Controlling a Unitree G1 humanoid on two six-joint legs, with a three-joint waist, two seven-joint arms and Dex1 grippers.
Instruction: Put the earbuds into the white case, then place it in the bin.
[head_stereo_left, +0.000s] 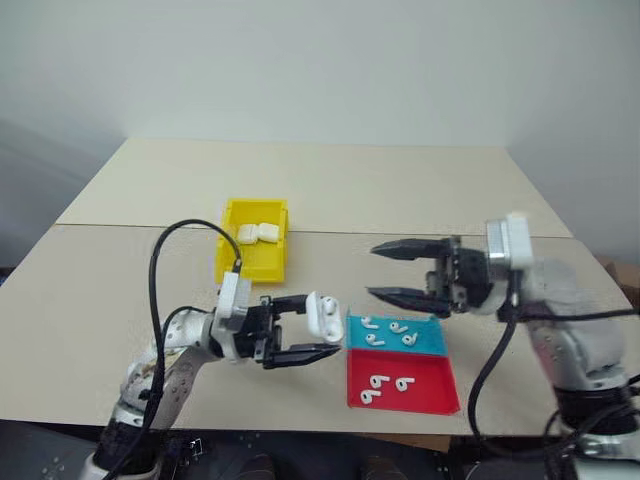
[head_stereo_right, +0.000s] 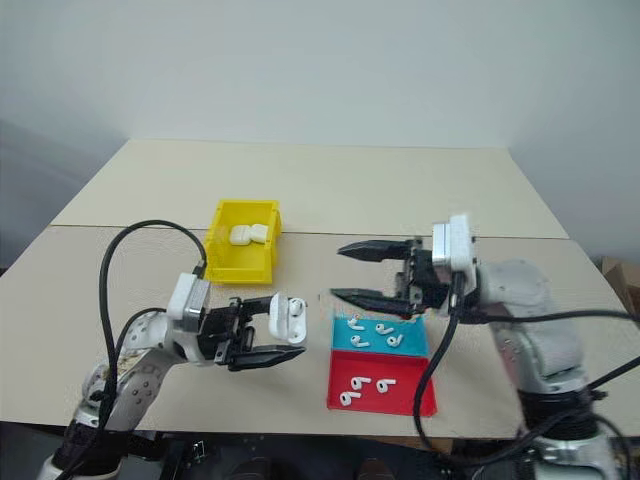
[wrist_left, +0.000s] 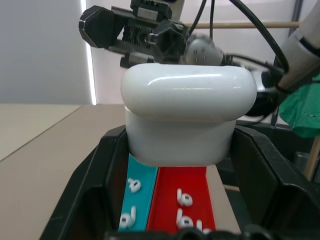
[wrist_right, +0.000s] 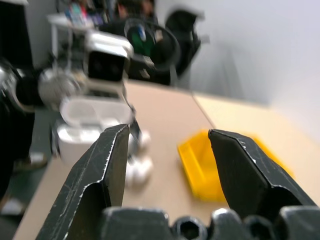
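Note:
The rounded head of the earbud (head_stereo_left: 395, 326) near the middle of the blue tray's far edge will be gripped by my right gripper as it closes.
My left gripper (head_stereo_left: 322, 326) is shut on the white case (head_stereo_left: 321, 311), held above the table just left of the trays. In the left wrist view the case (wrist_left: 185, 95) sits between the black fingers (wrist_left: 95, 170). My right gripper (head_stereo_left: 374, 270) hangs open and holds nothing; it is right of and a little beyond the case and points toward it. Several earbuds (head_stereo_left: 398, 327) lie in a blue tray (head_stereo_left: 435, 346), and three more (head_stereo_left: 377, 381) in a red tray (head_stereo_left: 432, 392). The yellow bin (head_stereo_left: 228, 252) stands farther back on the left.
Two white cases (head_stereo_left: 258, 233) lie in the bin's far end. The two shallow trays sit one behind the other near the table's front edge, below my right gripper. Bare tabletop (head_stereo_left: 400, 190) stretches behind the bin and trays.

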